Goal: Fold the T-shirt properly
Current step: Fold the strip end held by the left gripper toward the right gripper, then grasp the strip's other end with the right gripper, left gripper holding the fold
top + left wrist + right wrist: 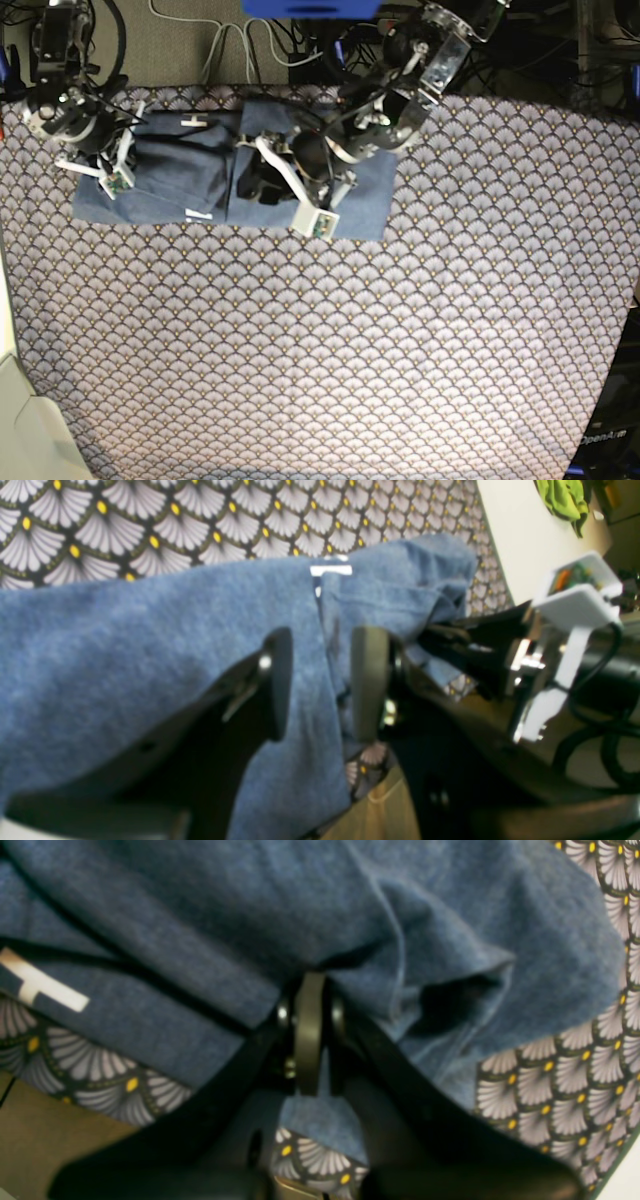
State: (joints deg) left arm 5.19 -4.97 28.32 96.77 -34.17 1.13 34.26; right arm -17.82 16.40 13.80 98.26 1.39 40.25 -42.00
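Note:
I am pinching the T-shirt's bunched inner layer with my right gripper while its outer end spreads beyond, so next I open, move past the heap and take that end layer [540,1011].
The grey-blue T-shirt [180,170] lies bunched and partly folded along the far edge of the table. In the left wrist view the T-shirt [150,645] fills only part of the frame, with a white mark [330,570] on it. My left gripper [325,680] is open, its fingers [370,680] standing on either side of a raised fold near the shirt's middle [262,180]. My right gripper [310,1035] is shut on a bunched edge of the T-shirt [350,915] at its left end [125,140]. A white strip [42,982] shows on the cloth there.
The scallop-patterned tablecloth [330,350] covers the table. The right arm's white camera mount [575,597] shows in the left wrist view. A green cloth [565,500] lies off the table. Cables [230,45] hang behind the far edge.

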